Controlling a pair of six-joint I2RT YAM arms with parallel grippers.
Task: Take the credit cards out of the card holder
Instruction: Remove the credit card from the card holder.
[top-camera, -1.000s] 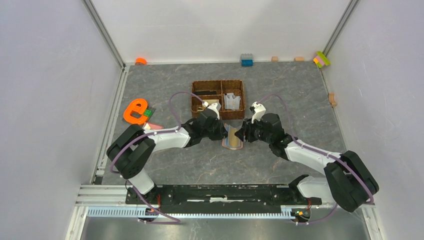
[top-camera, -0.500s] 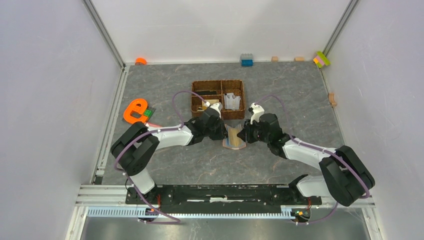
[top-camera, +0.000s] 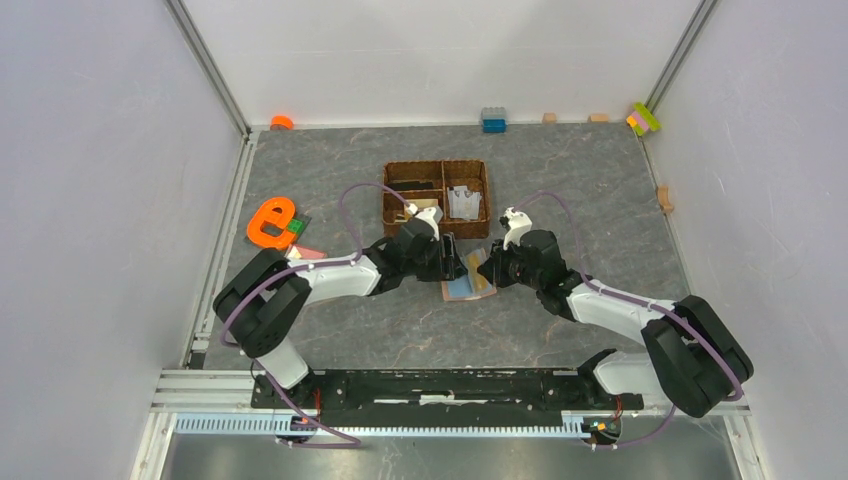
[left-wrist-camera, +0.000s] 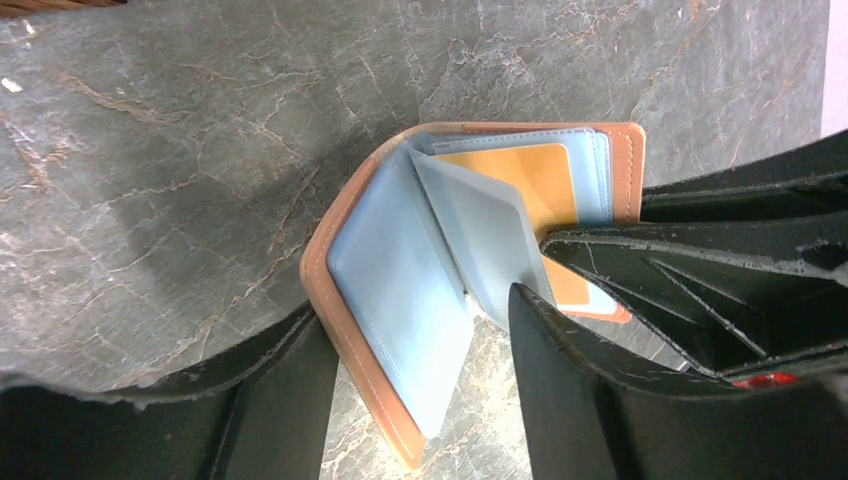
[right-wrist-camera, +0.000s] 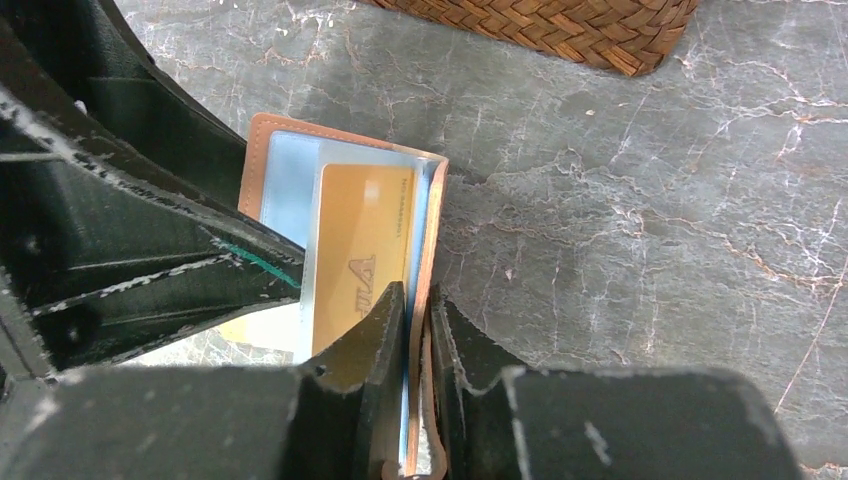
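The card holder's near flap is loose between the left gripper's fingers, so the left gripper should pinch the card holder's salmon edge (left-wrist-camera: 362, 368) before the right gripper opens for the credit card.
The card holder (top-camera: 466, 286) is open above the table between my two grippers, salmon outside and light blue inside (left-wrist-camera: 400, 290). A gold-tan credit card (left-wrist-camera: 530, 180) sits in a pocket of its far flap, and it shows in the right wrist view too (right-wrist-camera: 365, 250). My left gripper (left-wrist-camera: 420, 310) is open, with the raised near flap standing loose between its fingers. My right gripper (right-wrist-camera: 418, 300) is shut on the edge of the card holder's other flap (right-wrist-camera: 432, 230). No other card shows.
A brown woven divided basket (top-camera: 436, 198) stands just behind the grippers, its rim near the right wrist (right-wrist-camera: 560, 25). An orange letter toy (top-camera: 270, 222) lies at the left. Small blocks (top-camera: 493, 119) line the back wall.
My left gripper has opened and let go of the near flap, and the card holder has spread wider. My right gripper has closed onto the other flap.
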